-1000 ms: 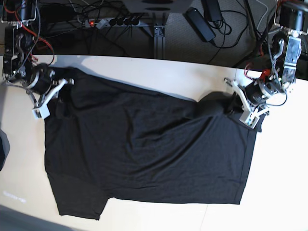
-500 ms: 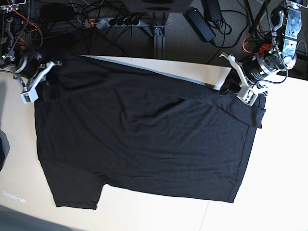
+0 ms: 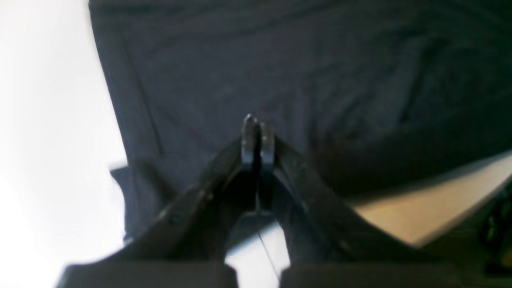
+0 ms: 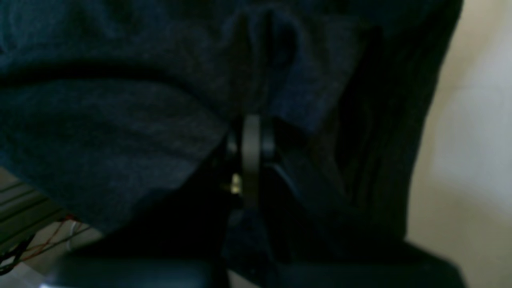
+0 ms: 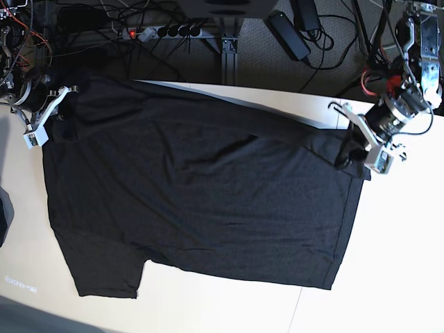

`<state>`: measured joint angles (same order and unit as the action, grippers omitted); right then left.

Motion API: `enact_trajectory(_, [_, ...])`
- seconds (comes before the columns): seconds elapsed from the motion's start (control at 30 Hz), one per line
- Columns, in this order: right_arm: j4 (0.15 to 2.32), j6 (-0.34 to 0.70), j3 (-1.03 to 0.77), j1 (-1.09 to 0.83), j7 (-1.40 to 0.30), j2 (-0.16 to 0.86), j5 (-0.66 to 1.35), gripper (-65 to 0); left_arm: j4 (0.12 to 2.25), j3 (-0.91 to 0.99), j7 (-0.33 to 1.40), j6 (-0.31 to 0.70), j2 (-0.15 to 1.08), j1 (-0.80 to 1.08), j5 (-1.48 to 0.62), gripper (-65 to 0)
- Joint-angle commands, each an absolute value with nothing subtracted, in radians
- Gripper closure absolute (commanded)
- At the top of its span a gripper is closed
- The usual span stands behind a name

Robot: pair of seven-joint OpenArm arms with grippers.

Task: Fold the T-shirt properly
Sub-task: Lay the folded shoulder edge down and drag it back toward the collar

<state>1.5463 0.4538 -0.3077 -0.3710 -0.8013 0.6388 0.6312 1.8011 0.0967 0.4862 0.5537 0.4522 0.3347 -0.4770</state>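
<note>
My left gripper releases the hem, now held at the shirt's near corner, on the dark T-shirt's end [image 5: 348, 130] next, near the table's edge on my side.
The dark T-shirt [image 5: 201, 187] lies spread across the pale table [image 5: 395, 263], plain side up, with one sleeve at the front left. My right gripper [image 5: 43, 118] is at the shirt's far left corner, shut on bunched cloth; in the right wrist view its tips [image 4: 252, 120] are buried in dark fabric [image 4: 100, 120]. My left gripper [image 5: 357, 149] is at the shirt's far right corner, shut on the hem. In the left wrist view its tips [image 3: 257, 128] are pressed together over the stretched cloth [image 3: 280, 60]. The print is hidden.
Behind the table's far edge are a power strip [image 5: 163, 31], loose cables, a black power adapter [image 5: 288, 35] and a metal stand [image 5: 229, 52]. A dark object [image 5: 3, 215] shows at the left edge. Bare table lies right of and in front of the shirt.
Both grippers have pulled apart and toward the far edge: the right gripper up and left, the left gripper to the right. The shirt has been stretched wider and flatter, with fewer folds.
</note>
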Motion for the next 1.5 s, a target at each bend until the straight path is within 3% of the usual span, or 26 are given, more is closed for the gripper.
enact_trajectory(0.0, [1.553,0.505,-0.316,-0.369,-0.812,0.659,0.628,0.0,1.772,0.097,0.468,0.542,0.466,0.307,-0.482,0.0])
enact_trajectory(0.33, [1.553,0.505,-0.316,-0.368,-0.812,0.659,0.628,0.0,1.411,0.002,0.467,0.542,0.466,0.146,-0.398,0.0])
enact_trajectory(0.77, [1.522,0.505,-0.316,-0.308,-0.782,0.66,0.527,0.0,1.407,0.02,0.405,0.535,0.468,0.306,-0.384,0.0])
enact_trajectory(1.07, [1.383,0.505,-0.316,-0.182,-0.781,0.659,0.543,0.0,1.408,0.073,0.408,0.535,0.468,0.358,-0.384,0.0])
enact_trajectory(1.47, [1.375,0.505,-0.316,-0.212,-0.823,0.656,0.63,0.0,1.414,0.073,0.391,0.534,0.465,0.429,-0.385,0.0])
